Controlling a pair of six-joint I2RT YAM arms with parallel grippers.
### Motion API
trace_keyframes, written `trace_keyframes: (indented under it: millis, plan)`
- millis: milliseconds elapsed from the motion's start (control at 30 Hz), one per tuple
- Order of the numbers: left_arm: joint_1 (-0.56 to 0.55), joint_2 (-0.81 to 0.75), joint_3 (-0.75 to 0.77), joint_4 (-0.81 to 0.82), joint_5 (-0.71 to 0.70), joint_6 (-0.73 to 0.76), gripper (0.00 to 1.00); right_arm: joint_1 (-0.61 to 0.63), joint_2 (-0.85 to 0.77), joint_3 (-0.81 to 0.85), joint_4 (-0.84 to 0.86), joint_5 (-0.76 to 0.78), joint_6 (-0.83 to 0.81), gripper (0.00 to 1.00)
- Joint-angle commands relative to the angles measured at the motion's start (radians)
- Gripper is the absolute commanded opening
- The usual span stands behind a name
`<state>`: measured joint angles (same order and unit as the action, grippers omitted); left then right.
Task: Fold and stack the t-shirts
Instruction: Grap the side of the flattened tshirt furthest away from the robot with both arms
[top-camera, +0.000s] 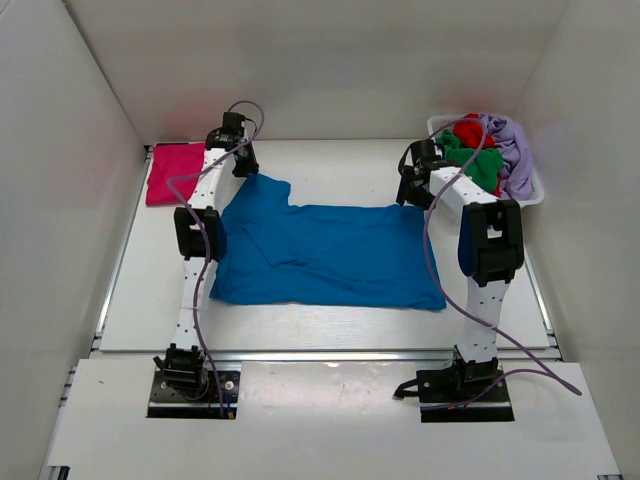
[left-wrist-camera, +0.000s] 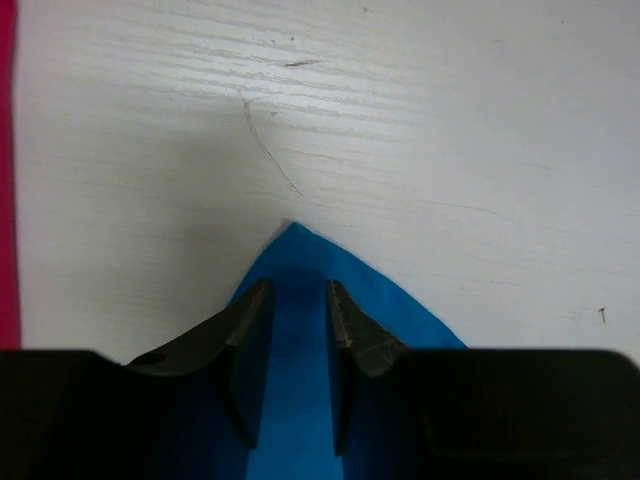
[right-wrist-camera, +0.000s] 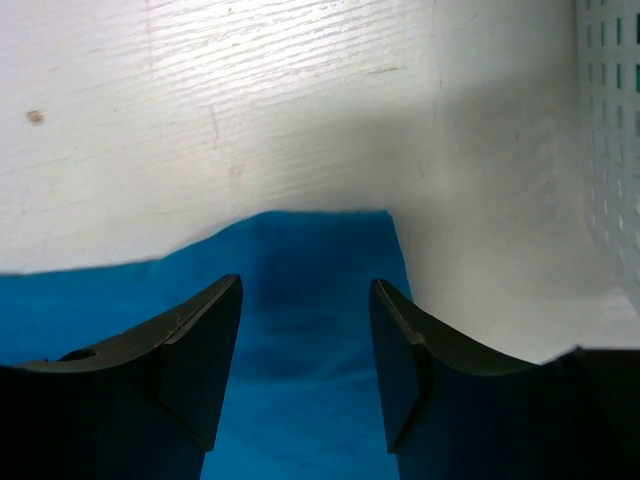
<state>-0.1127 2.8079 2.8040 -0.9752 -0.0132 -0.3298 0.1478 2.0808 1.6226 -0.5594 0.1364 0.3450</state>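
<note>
The pointed corner of the blue t-shirt is lying flat under the narrow fingers of my left gripper. I should open them wider and pinch the cloth inside the corner's tip (left-wrist-camera: 300, 288) before folding.
The bright blue t-shirt (top-camera: 330, 255) lies spread across the middle of the table. My left gripper (top-camera: 243, 165) sits low over its pointed far-left corner. In the left wrist view the jaws (left-wrist-camera: 299, 284) stand a little apart, with blue cloth (left-wrist-camera: 300, 260) showing between them. My right gripper (top-camera: 410, 190) is open over the shirt's far-right corner; the right wrist view (right-wrist-camera: 305, 282) shows wide jaws above the blue cloth (right-wrist-camera: 300, 250). A folded magenta-pink t-shirt (top-camera: 172, 172) lies flat at the far left.
A white lattice basket (top-camera: 535, 195) at the far right holds green (top-camera: 480, 160), red (top-camera: 468, 128) and lavender (top-camera: 512, 150) shirts. Its wall (right-wrist-camera: 610, 120) is just right of my right gripper. White walls enclose the table on three sides.
</note>
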Motion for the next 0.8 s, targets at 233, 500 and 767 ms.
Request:
trace_keyframes:
  millis: [233, 500, 767]
  plan:
    - [0.008, 0.001, 0.032, -0.032, 0.030, -0.001, 0.00, 0.001, 0.084, 0.075, 0.012, 0.077, 0.074, 0.53]
    - [-0.024, 0.004, 0.037, -0.129, -0.050, -0.054, 0.74, -0.005, 0.045, 0.019, 0.046, 0.066, 0.080, 0.53]
    - [-0.015, 0.024, 0.037, -0.085, 0.024, -0.157, 0.74, -0.014, 0.015, -0.036, 0.062, 0.062, 0.068, 0.53]
